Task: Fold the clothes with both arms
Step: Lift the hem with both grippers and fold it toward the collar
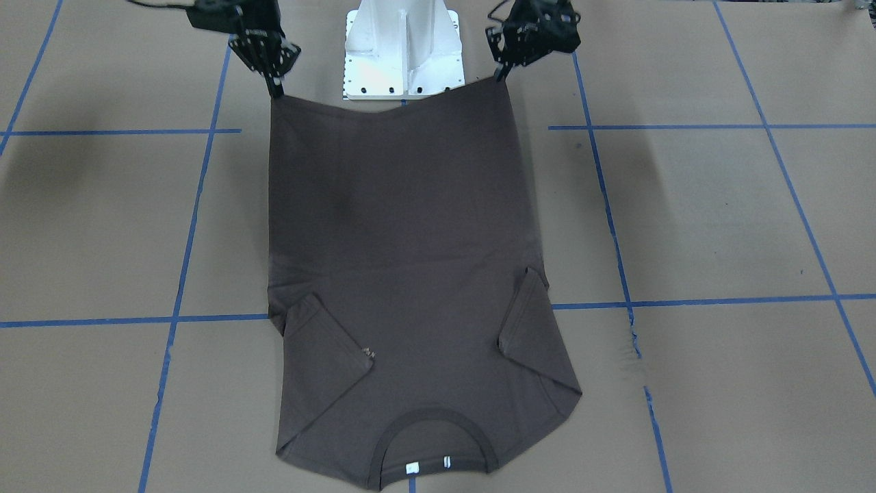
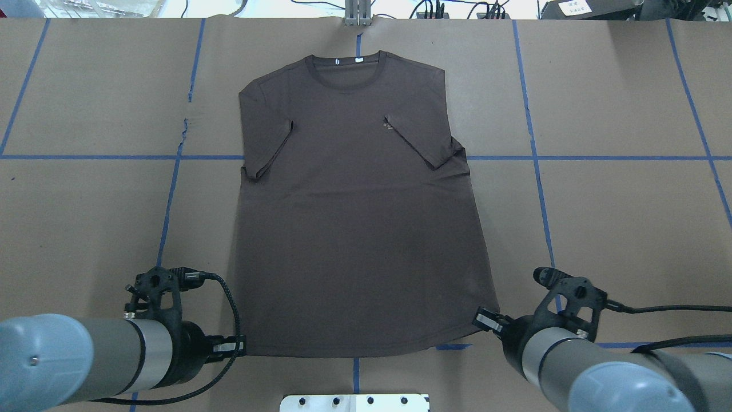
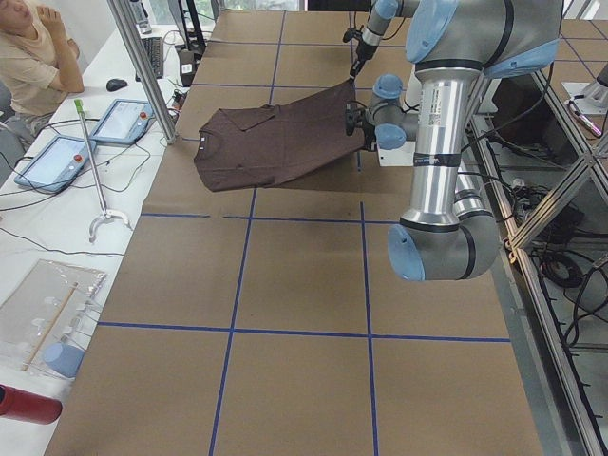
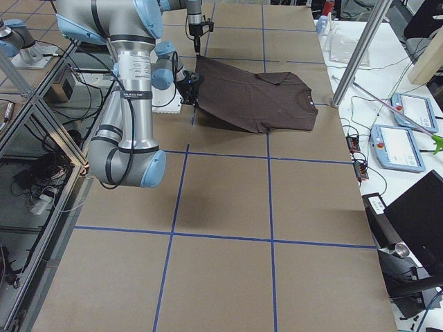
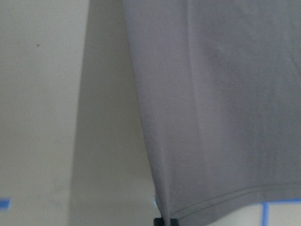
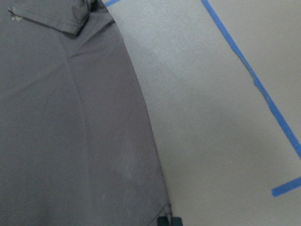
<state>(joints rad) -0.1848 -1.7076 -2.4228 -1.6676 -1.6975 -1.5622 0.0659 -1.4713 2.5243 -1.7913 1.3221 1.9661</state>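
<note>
Next, my left gripper lets go of the T-shirt's hem corner at the outer edge of the sleeve (image 1: 568, 330) nearest the broken blue tape.
The dark brown T-shirt (image 2: 354, 217) lies face up on the table, its collar (image 2: 346, 73) at the far side and both short sleeves folded inward onto the chest. My left gripper (image 2: 241, 345) is shut on the left hem corner. My right gripper (image 2: 484, 318) is shut on the right hem corner. The side views show the hem end of the shirt (image 3: 313, 119) raised off the table while the collar end rests flat. In the front-facing view the left gripper (image 1: 503, 72) and right gripper (image 1: 275, 89) pinch the two corners with the hem taut between them. Each wrist view shows a side edge of the shirt running up from the gripper.
The white pedestal (image 1: 404, 55) stands just behind the raised hem. Blue tape lines (image 2: 537, 157) cross the brown paper table cover. A person (image 3: 28, 47) sits beyond the far table edge by tablets (image 3: 52, 161) and a metal post (image 3: 142, 66).
</note>
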